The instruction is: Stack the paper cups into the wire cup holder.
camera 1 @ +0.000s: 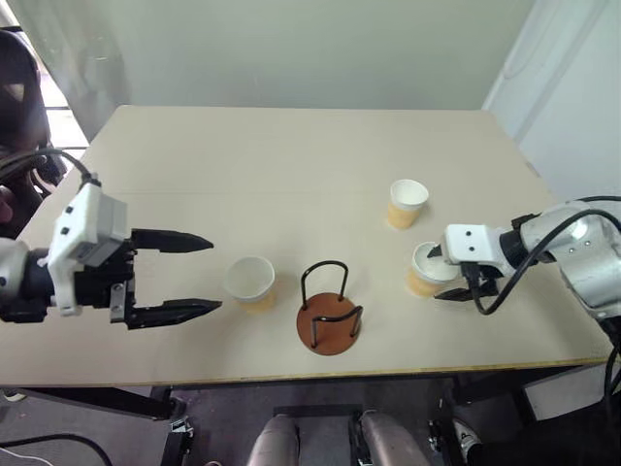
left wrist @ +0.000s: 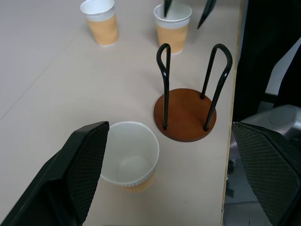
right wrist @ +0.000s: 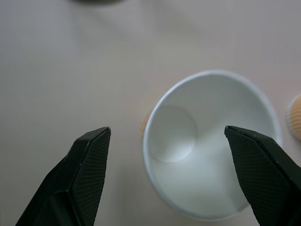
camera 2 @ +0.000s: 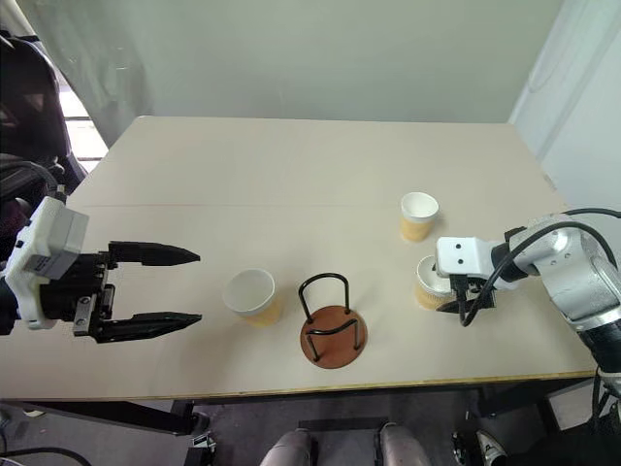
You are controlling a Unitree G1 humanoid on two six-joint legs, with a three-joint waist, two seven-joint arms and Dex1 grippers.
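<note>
The robot's left gripper needs to next move to the near rim (camera 1: 236,293) (left wrist: 151,170) of the tan paper cup beside the wire cup holder and close there.
Three tan paper cups stand upright on the table. One cup (camera 1: 250,282) is just left of the wire cup holder (camera 1: 330,311), which is empty near the front edge. My left gripper (camera 1: 215,275) is open, level and a short way left of that cup, pointing at it. A second cup (camera 1: 408,202) stands further back on the right. Over the third cup (camera 1: 425,272), my right gripper (camera 1: 439,274) hangs open; the right wrist view looks straight into this cup (right wrist: 211,146) between the spread fingers (right wrist: 84,179), with no contact visible.
The table's front edge (camera 1: 291,377) runs just in front of the holder's base. A dark chair (camera 1: 19,97) stands off the table's left side. A white wall panel (camera 1: 572,87) rises at the far right.
</note>
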